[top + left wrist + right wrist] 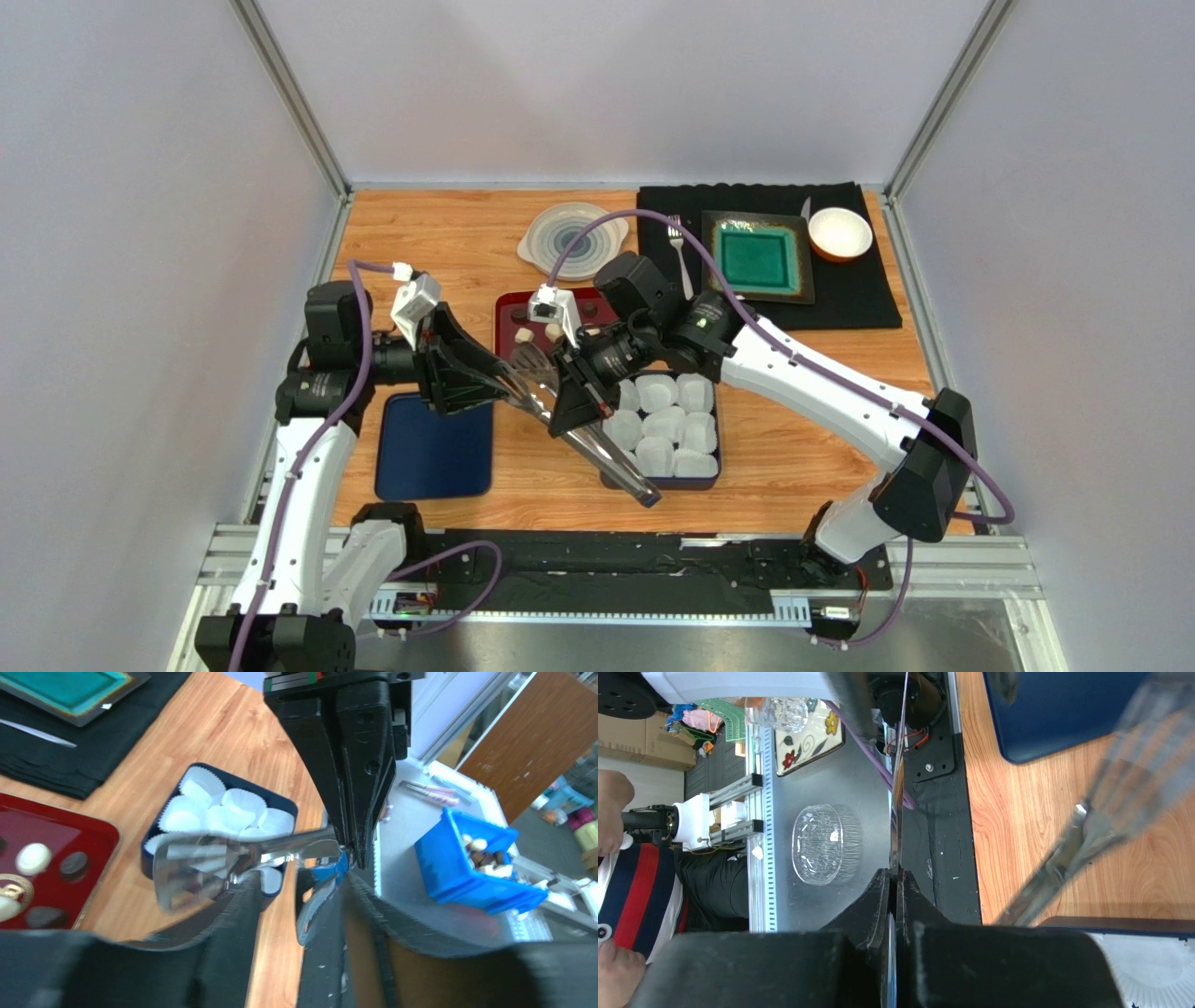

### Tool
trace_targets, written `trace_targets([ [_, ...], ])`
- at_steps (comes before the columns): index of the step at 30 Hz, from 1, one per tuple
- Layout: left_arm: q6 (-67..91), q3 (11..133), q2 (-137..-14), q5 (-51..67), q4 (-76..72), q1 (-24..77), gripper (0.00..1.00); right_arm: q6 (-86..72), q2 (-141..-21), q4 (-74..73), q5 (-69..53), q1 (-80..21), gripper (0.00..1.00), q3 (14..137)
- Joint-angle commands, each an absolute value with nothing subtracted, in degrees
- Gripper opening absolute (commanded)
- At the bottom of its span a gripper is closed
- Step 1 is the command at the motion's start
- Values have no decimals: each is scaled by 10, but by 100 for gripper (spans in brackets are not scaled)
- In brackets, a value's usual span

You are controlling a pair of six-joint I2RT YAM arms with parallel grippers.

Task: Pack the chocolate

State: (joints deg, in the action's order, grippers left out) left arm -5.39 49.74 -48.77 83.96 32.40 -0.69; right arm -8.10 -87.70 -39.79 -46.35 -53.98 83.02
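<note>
The robot's right gripper pinches one tong arm, so its left gripper should hold the tong head while the right gripper takes both arms near the spring end (641, 489).
Chocolate pieces lie on a red tray (508, 311); the left wrist view shows a cream piece (33, 858) and dark rounds (74, 865). A dark blue box (709, 479) holds crinkled white paper cups (210, 812). My right gripper (578, 406) is shut partway along one arm of metal tongs (624, 469), also seen from the left wrist (349, 855). My left gripper (508, 375) is open. Its fingers (231, 924) straddle one tong arm (316, 906), and the tong head (193, 871) lies above them. The right wrist view shows my pads (878, 896) pinching a thin metal edge.
A dark blue lid (435, 445) lies at the front left. A clear round lid (568, 238), a fork (680, 245), a teal plate (762, 256) and a white bowl (839, 233) sit at the back, the last three on a black mat. A blue bin (477, 857) stands off the table.
</note>
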Motion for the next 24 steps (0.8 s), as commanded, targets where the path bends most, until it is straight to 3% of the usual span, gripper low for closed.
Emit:
trace_targets([
  [1, -3, 480, -490, 1011, 252, 12, 37, -74, -885, -379, -492, -543, 0, 867],
  [4, 18, 476, -496, 1012, 229, 17, 23, -76, -893, -376, -497, -547, 0, 868],
  [9, 36, 486, -506, 1011, 212, 18, 13, -76, -899, -376, -492, -553, 0, 861],
  [10, 35, 485, -507, 1011, 213, 18, 6, -75, -899, -375, -487, -553, 2, 858],
  [13, 40, 483, -508, 1011, 211, 18, 0, -75, -886, -375, -437, -552, 8, 853],
  [15, 54, 481, -516, 1010, 203, 18, 0, -76, -865, -376, -385, -547, 11, 852],
  [18, 85, 491, -540, 1002, 185, 17, 0, -96, -820, -365, -310, -527, 27, 841],
  [21, 55, 531, -579, 987, 234, 12, 0, -126, -767, -328, -249, -498, 24, 808],
  [24, -30, 595, -618, 975, 344, 7, 0, -152, -709, -297, -216, -467, 32, 767],
])
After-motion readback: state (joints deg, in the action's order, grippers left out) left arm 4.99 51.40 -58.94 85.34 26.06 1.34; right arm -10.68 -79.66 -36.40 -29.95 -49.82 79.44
